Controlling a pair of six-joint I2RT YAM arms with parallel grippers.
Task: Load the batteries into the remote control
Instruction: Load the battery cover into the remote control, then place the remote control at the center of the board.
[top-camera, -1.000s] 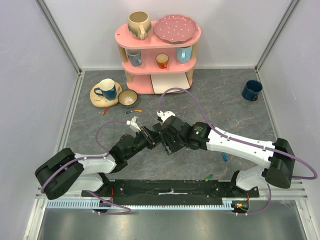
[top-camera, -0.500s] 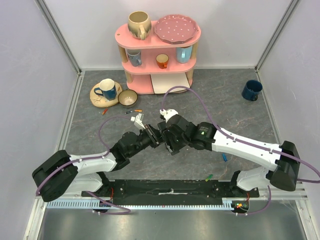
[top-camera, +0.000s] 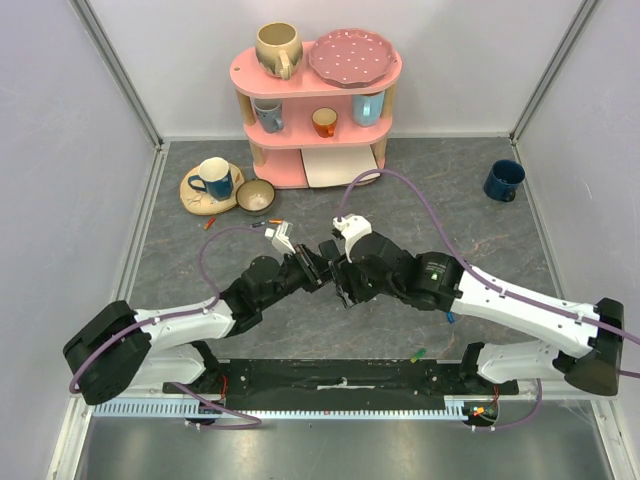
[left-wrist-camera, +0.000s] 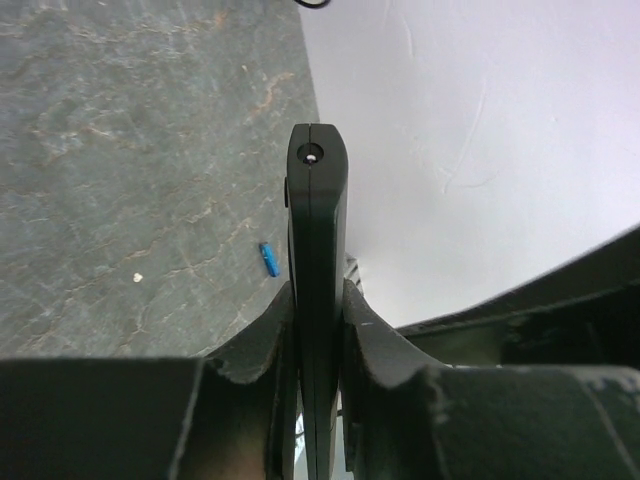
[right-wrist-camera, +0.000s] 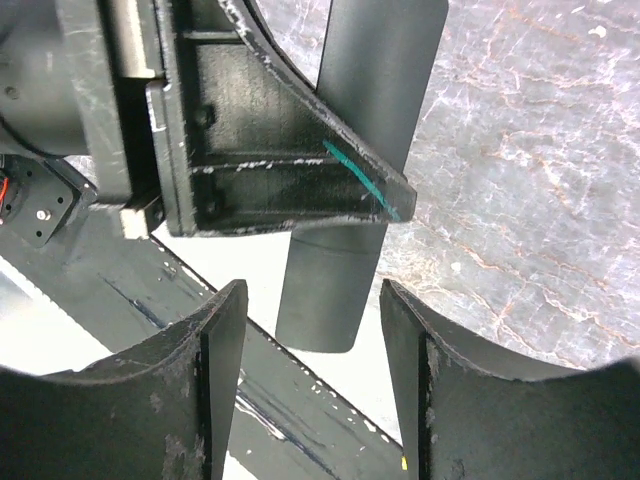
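Note:
Next, the left gripper releases the remote control on the table (top-camera: 309, 252) near the orange battery, in front of the pink shelf. The remote is now held above the table's middle.
The remote control (left-wrist-camera: 317, 230) is a slim black bar seen edge-on, clamped between the fingers of my left gripper (left-wrist-camera: 318, 300), which is shut on it. In the top view that gripper (top-camera: 318, 270) is held above the middle of the table. My right gripper (right-wrist-camera: 312, 340) is open, its fingers either side of the remote's lower end (right-wrist-camera: 345, 270) without touching it. The left gripper's finger (right-wrist-camera: 270, 150) crosses the remote just beyond. A blue battery (left-wrist-camera: 269, 259) lies on the table. More batteries lie loose: blue (top-camera: 451, 316), green (top-camera: 417, 353), orange (top-camera: 277, 221).
A pink shelf (top-camera: 316, 110) with mugs and a plate stands at the back. A dish holding a blue mug (top-camera: 211, 185) and a bowl (top-camera: 255, 196) sit at the back left, and a dark blue mug (top-camera: 503, 180) at the back right. White walls enclose the table.
Both grippers have shifted right and a little farther from the bases, still meeting at the remote. The right gripper's jaws have spread wider.

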